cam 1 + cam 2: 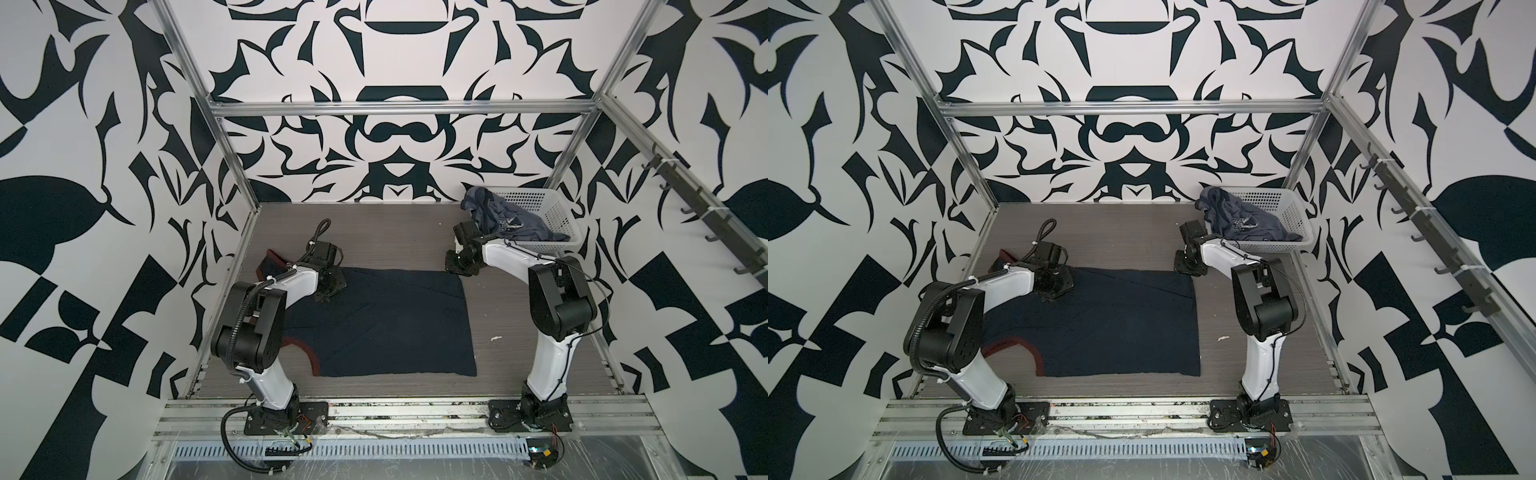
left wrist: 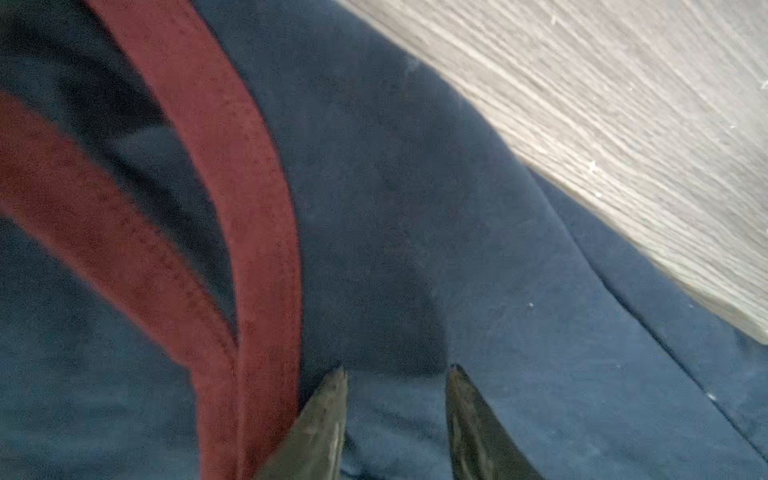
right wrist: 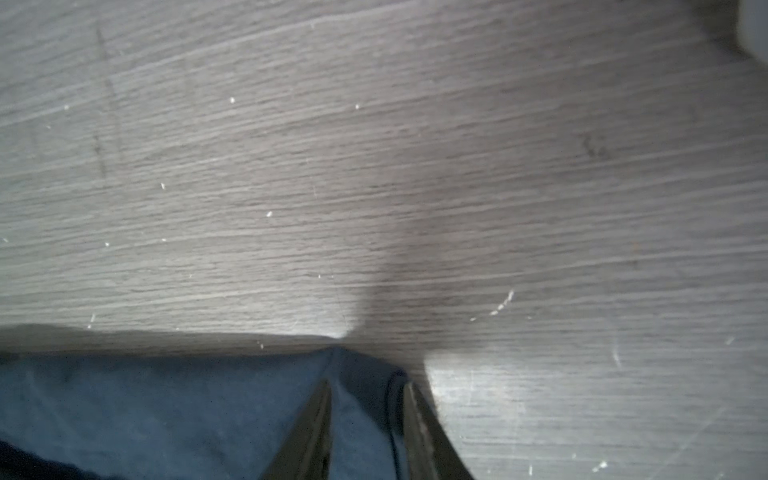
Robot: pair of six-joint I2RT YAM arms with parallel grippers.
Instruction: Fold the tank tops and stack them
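Next, I take the top layer's hem nearer me [image 1: 464,296] with my right gripper, which is at the navy tank top's folded far corner, and open the fold away.
The dark navy tank top [image 1: 386,324] [image 1: 1117,320] lies spread flat on the grey table, with dark-red trim [image 2: 249,166] at its left end. My left gripper [image 1: 330,291] [image 2: 397,370] sits low on its far left part beside the trim, jaws apart over flat cloth. At the shirt's far right corner, my right gripper [image 1: 459,268] [image 3: 368,384] has its jaws slightly apart with the corner of the cloth [image 3: 361,415] lying between them. In both top views the slate-blue tank top [image 1: 503,220] [image 1: 1237,218] lies crumpled, draped over the near left rim of the basket.
The white perforated basket [image 1: 557,208] [image 1: 1296,208] stands at the table's far right corner. A small white scrap [image 1: 495,338] lies on the table right of the navy shirt. Metal frame posts edge the table, and a hook rail [image 1: 706,208] runs along the right wall.
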